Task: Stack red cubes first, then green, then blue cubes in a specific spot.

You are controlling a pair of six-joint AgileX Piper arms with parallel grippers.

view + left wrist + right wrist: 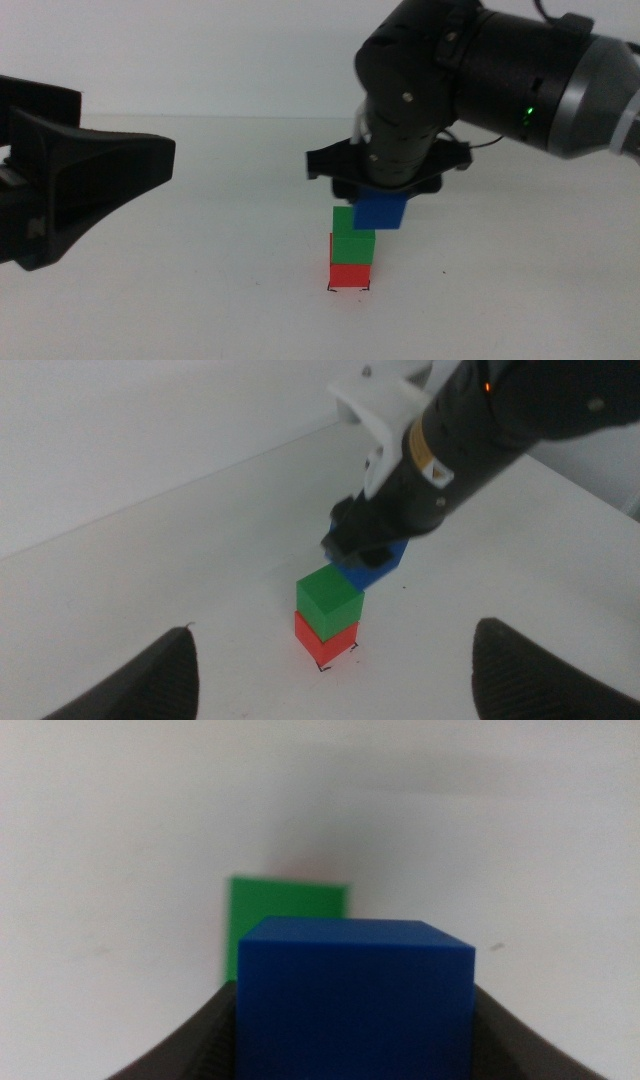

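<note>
The blue cube will go down on top of the green cube (350, 211) (287, 933) from my right gripper.
The red cube (350, 275) sits between the black corner marks (329, 290) on the white table, with the green cube (352, 238) stacked on it. Both also show in the left wrist view, red cube (322, 643) under green cube (328, 598). My right gripper (383, 196) is shut on the blue cube (381, 210) and holds it in the air just above and to the right of the green cube's top. The right wrist view shows the blue cube (355, 995) between the jaws with the green cube (288, 915) beyond it. My left gripper (330, 678) is open and waits at the left.
The white table (200, 300) spreads around the stack. The left arm's dark gripper body (70, 185) fills the left side of the middle view. The right arm (500, 70) reaches in from the upper right.
</note>
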